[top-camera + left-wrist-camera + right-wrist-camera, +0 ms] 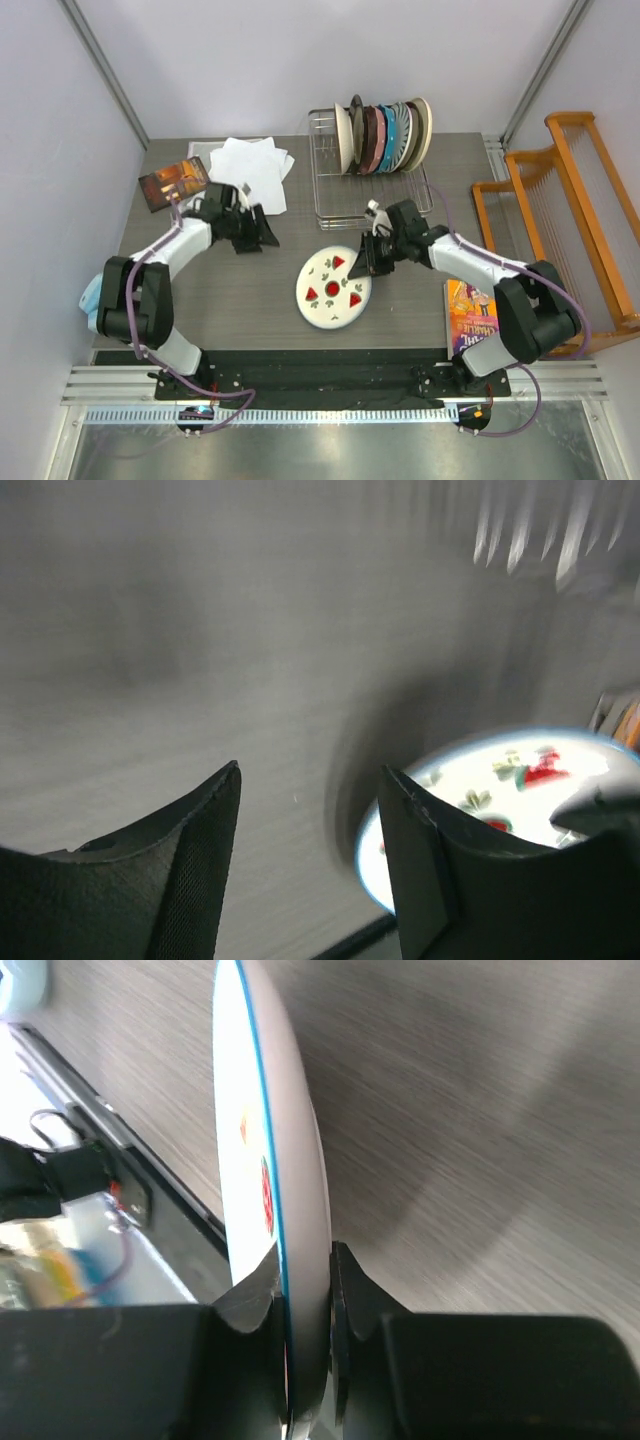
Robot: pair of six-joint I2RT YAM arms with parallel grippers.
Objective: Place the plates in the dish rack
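I need to set the watermelon plate in the dish rack [333, 139] with my right gripper, against the cream plate nearest the white paper.
A white plate with red watermelon slices is at the table's middle, tilted up on its right side. My right gripper [362, 260] is shut on its right rim. In the right wrist view the plate [295, 1150] runs edge-on between both fingers, and the gripper [302, 1265] pinches it. To the plate's left, my left gripper [262, 236] stands open with nothing in it. The left wrist view shows its jaws [310, 770] apart over bare table, with the plate [520, 780] beyond the right finger. The silver dish rack [335, 205] at the back holds several upright plates [385, 135].
White paper sheets [250, 165] and a dark booklet [172, 183] lie at the back left. An orange wooden slatted rack [570, 200] stands off the table's right side. A colourful book [470, 312] lies at the front right, and a pale blue object [90, 297] sits at the left edge.
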